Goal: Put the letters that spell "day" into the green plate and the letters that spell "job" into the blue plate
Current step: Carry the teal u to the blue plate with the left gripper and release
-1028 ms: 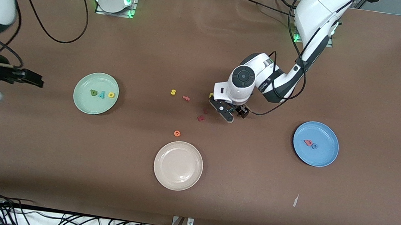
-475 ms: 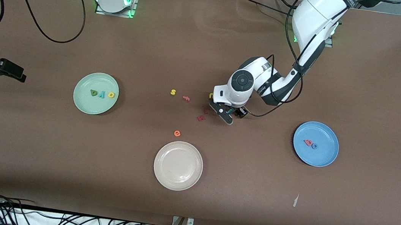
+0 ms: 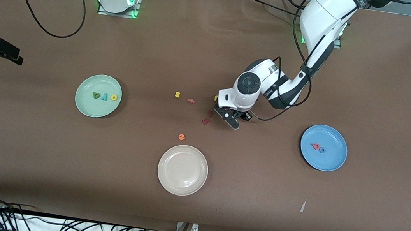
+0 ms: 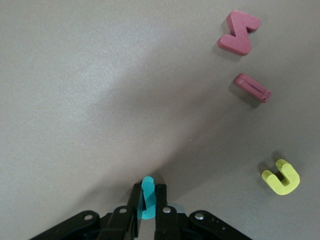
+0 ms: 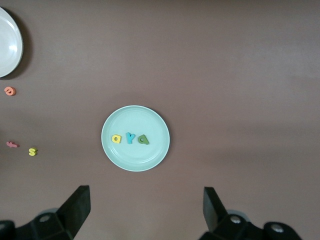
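Note:
Next, my left gripper lets go of the teal j between the blue o and the blue plate's front rim [image 3: 329,163].
My left gripper [image 3: 233,118] is down at the middle of the table, shut on the teal j [image 4: 147,200], which stands on edge between the black fingers [image 4: 161,197]. The blue plate [image 3: 331,163] at the left arm's end holds the salmon-pink b [image 3: 316,146] and the blue o [image 3: 322,150]. The green plate [image 3: 89,107] holds the olive d [image 3: 95,95], teal y [image 3: 104,96] and yellow a [image 3: 114,97]. My right gripper [image 3: 7,55] hangs open and empty off that plate's outer side, with the plate [image 5: 135,159] in its wrist view.
Loose letters lie beside the left gripper: two dark red ones [image 3: 206,121] [image 3: 210,113], a yellow u [image 4: 281,176], a salmon f [image 3: 191,100], a yellow s [image 3: 177,95] and an orange e [image 3: 181,137]. A cream-white plate [image 3: 180,189] sits nearer the front camera.
The left gripper's fingers have closed onto the teal j. The right arm has drawn back toward its own end of the table, staying open.

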